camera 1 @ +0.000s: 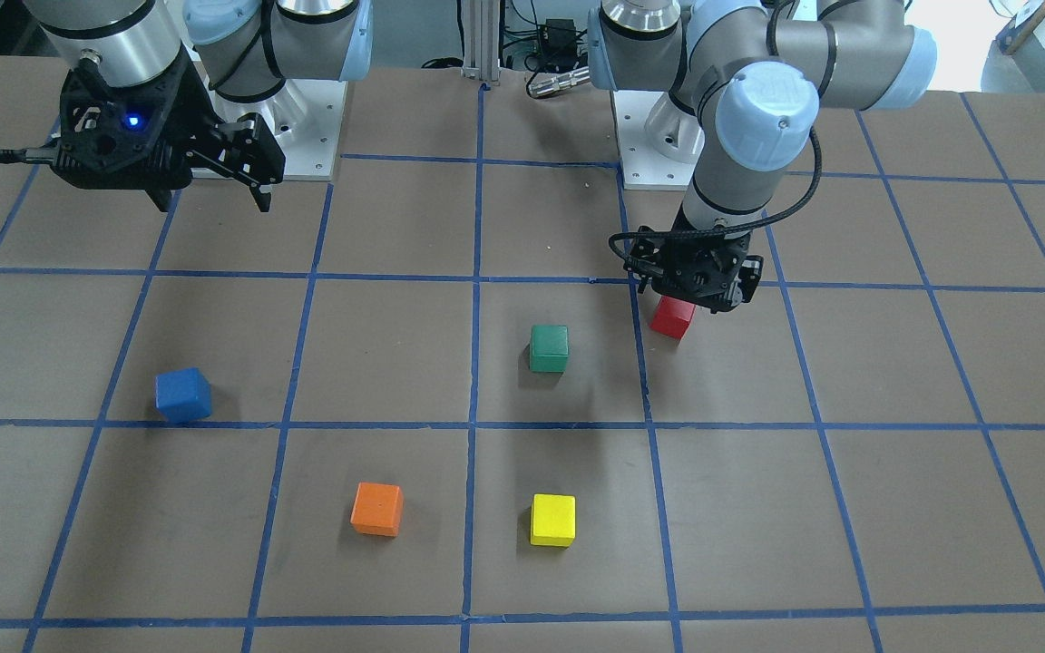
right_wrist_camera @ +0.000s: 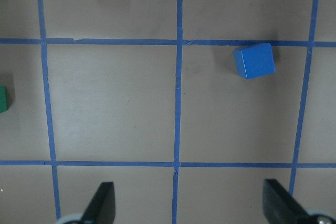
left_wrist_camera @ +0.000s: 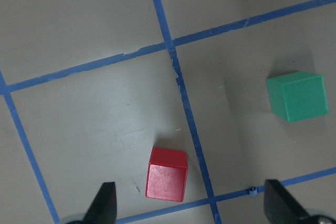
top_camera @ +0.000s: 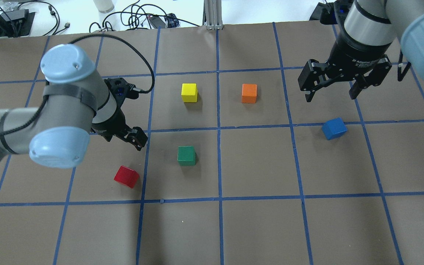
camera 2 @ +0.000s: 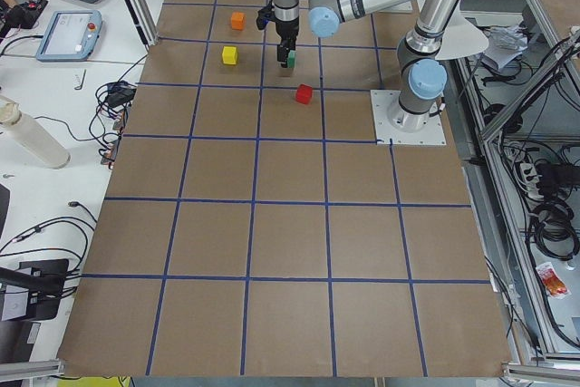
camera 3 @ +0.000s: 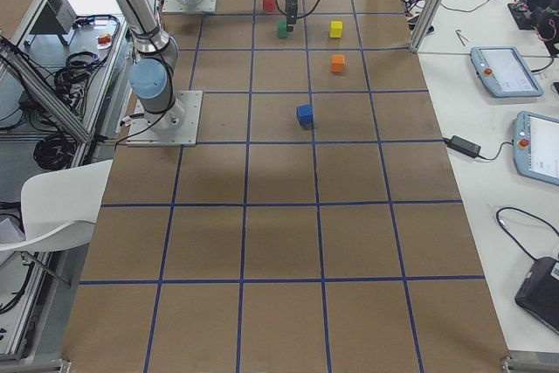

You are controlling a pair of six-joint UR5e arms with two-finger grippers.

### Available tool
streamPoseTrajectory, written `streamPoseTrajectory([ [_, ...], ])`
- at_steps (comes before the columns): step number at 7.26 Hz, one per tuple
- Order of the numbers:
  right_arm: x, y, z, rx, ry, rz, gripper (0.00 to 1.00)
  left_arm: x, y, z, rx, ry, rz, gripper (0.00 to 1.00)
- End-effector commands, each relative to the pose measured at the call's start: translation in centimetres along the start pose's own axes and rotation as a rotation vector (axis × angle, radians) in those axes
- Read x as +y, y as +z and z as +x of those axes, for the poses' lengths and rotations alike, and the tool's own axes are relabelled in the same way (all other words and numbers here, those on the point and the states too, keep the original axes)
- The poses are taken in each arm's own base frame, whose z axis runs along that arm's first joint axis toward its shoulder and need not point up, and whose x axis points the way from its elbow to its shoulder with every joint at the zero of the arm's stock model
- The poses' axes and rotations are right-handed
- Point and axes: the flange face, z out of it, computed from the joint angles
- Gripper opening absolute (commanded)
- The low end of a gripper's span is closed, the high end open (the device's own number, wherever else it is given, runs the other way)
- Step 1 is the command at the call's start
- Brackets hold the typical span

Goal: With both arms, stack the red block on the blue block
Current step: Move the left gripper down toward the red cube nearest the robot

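My left gripper is to go to the red block next and close on its sides [camera 1: 672,316] [left_wrist_camera: 167,174], with a finger between it and the green cube.
The red block [top_camera: 126,176] lies on the brown table on my left side, on the right in the front view [camera 1: 673,317]. My left gripper [top_camera: 125,139] hovers above it, open and empty. In the left wrist view the red block [left_wrist_camera: 167,174] sits between and just ahead of the fingertips [left_wrist_camera: 105,203]. The blue block [top_camera: 334,128] lies on my right side, slightly turned. My right gripper [top_camera: 330,97] hangs high above the table just beyond it, open and empty. The right wrist view shows the blue block [right_wrist_camera: 254,60] well ahead of the fingers [right_wrist_camera: 102,200].
A green cube [top_camera: 186,155] lies right of the red block. A yellow cube [top_camera: 189,92] and an orange cube [top_camera: 249,93] lie farther out near the middle. Blue tape lines [top_camera: 219,129] mark a grid on the table.
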Motion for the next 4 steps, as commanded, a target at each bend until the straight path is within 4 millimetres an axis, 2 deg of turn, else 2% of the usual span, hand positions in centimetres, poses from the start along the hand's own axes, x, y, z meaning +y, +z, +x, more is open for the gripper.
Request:
streamPoseTrajectory([
  [1,0.0,0.0,0.1,0.002,0.001,0.001,1.00,4.0,7.9,1.4,-0.032,0.037,0.075,1.00],
  [2,0.0,0.0,0.1,0.001,0.001,-0.001,1.00,4.7,8.9,0.8,-0.025,0.015,0.058,1.00],
  [3,0.0,0.0,0.1,0.001,0.001,-0.001,1.00,4.8,9.0,0.5,-0.024,0.011,0.056,1.00],
  [4,0.0,0.0,0.0,0.000,0.001,-0.001,1.00,5.5,9.7,0.8,-0.017,0.007,0.039,1.00],
])
